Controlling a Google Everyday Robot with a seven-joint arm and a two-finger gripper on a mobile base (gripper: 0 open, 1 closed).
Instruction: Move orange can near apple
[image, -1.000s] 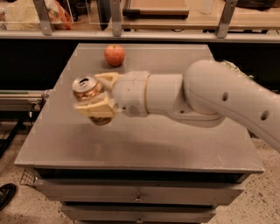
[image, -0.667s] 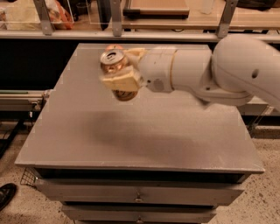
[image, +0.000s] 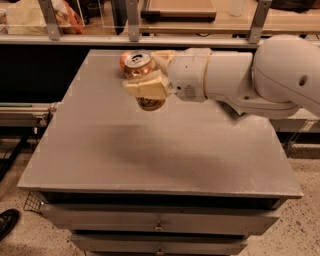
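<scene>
My gripper needs to set the orange can down upright on the grey table's far part (image: 145, 77), beside the apple, and let go of it.
My gripper (image: 145, 80) is shut on the orange can (image: 140, 70) and holds it upright above the far middle of the grey table (image: 100, 150). The can's silver pull-tab top faces up and its tan lower part shows below my cream fingers (image: 147, 89). The apple (image: 123, 61) is almost wholly hidden behind the can; only a red-orange sliver shows at the can's left edge.
My white arm (image: 250, 80) reaches in from the right over the table's far right part. A shelf rail with metal posts (image: 132, 20) runs behind the table. Drawers (image: 160, 225) sit under the front edge. A dark shoe (image: 7, 222) lies on the floor at the left.
My gripper has carried the can from the table's left middle toward the far side and to the right, up to the apple, which the can now covers.
</scene>
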